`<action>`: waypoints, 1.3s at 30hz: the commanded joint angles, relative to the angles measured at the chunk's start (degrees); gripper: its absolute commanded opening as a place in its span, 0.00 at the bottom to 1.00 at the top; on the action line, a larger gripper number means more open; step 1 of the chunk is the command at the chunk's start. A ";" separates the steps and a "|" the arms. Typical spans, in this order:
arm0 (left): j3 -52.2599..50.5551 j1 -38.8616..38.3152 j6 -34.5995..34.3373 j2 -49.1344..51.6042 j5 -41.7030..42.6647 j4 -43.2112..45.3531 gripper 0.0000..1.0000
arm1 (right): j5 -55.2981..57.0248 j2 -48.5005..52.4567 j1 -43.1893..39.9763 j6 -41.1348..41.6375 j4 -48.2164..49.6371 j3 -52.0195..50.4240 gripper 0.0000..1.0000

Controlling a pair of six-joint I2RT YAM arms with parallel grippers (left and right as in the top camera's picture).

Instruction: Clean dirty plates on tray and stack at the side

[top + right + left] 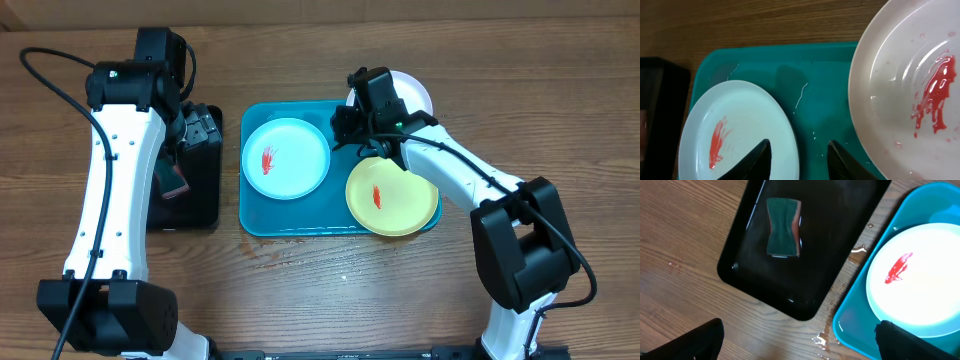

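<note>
Next, my left gripper goes to the green sponge in the black tray and closes on the sponge's narrow middle [169, 177] [783, 228].
On the turquoise tray [300, 215] lies a light blue plate [286, 158] with a red smear. A yellow-green plate [392, 196], also smeared, overhangs the tray's right edge. A white plate [900, 75] with a red smear sits at the tray's far right corner, partly hidden overhead by my right arm. My right gripper [799, 155] hangs open over the light blue plate's right rim [792, 130], one finger above the plate and the other above the tray floor, holding nothing. My left gripper [800, 345] is wide open and empty above the black tray.
A black tray [805, 280] to the left holds a green sponge [783, 227]. Water drops [820, 341] lie on the wood between the two trays. My left arm [115, 170] stretches over the table's left side.
</note>
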 commanded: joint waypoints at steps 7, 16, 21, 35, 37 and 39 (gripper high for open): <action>1.07 -0.26 1.09 0.35 -2.80 0.63 0.98 | -0.50 4.66 2.58 -2.99 -9.84 7.63 0.36; 1.07 -0.28 0.90 0.68 -2.75 0.98 0.98 | -0.55 6.88 3.37 -1.40 -13.16 7.52 0.27; 1.07 -0.26 0.90 0.90 -2.78 0.79 0.97 | -0.50 8.63 4.48 -0.24 -13.29 7.45 0.24; -8.63 0.13 0.90 0.96 -3.28 5.92 0.80 | -0.02 9.75 4.85 1.60 -13.00 7.13 0.08; -10.84 0.83 0.90 0.96 -3.76 7.58 0.80 | -0.02 9.75 4.85 1.60 -12.94 7.13 0.04; -13.00 1.79 1.18 0.96 -4.28 9.35 0.80 | 0.00 9.75 4.87 1.60 -12.92 7.13 0.04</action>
